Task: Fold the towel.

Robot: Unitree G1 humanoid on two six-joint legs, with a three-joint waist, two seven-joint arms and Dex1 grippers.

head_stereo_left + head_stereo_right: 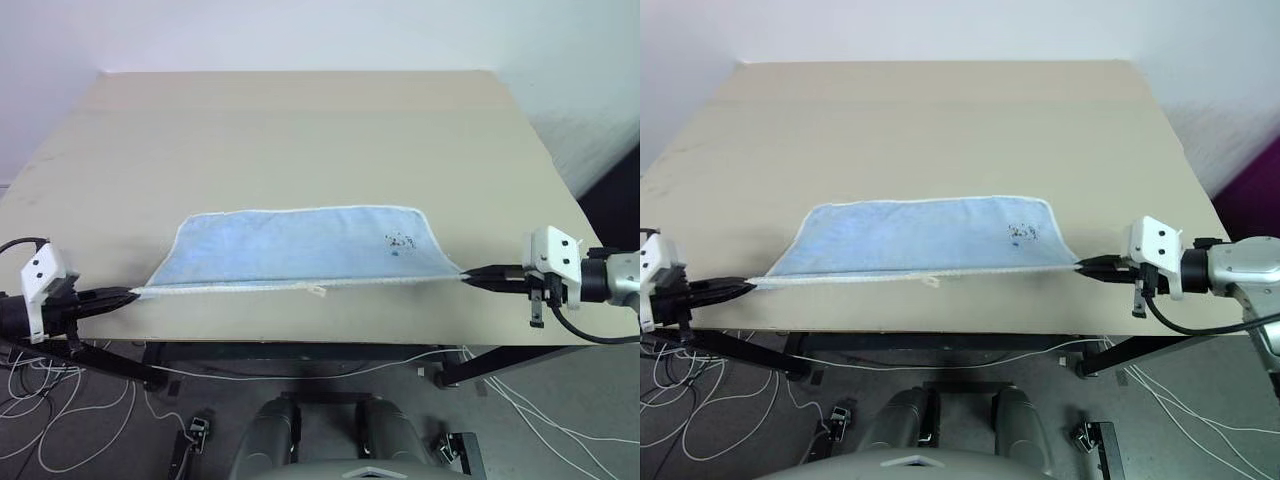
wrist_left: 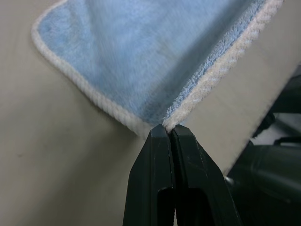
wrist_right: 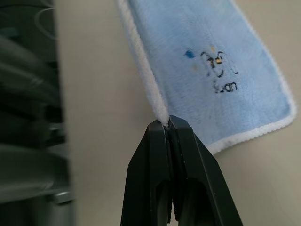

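Observation:
The robot's left gripper will release the towel's near corner, now held near the table's front edge, on the far corner of the same short side (image 1: pixel 179 221) (image 2: pixel 41 32).
The towel (image 1: pixel 300 245), light blue with a whitish piped edge and a small embroidered mark (image 1: pixel 399 241), is stretched between my two grippers near the front edge of the table. Its far part rests on the tabletop and its near edge is pulled taut and slightly lifted. My left gripper (image 1: pixel 133 293) is shut on the near left corner (image 2: pixel 162 123). My right gripper (image 1: pixel 465 276) is shut on the near right corner (image 3: pixel 162 115). A small tag hangs from the middle of the near edge (image 1: pixel 316 290).
The beige table (image 1: pixel 300 130) extends far beyond the towel, with a white wall behind it. Cables (image 1: pixel 60 400) lie on the grey floor below the table's front edge, beside dark table legs (image 1: pixel 480 365).

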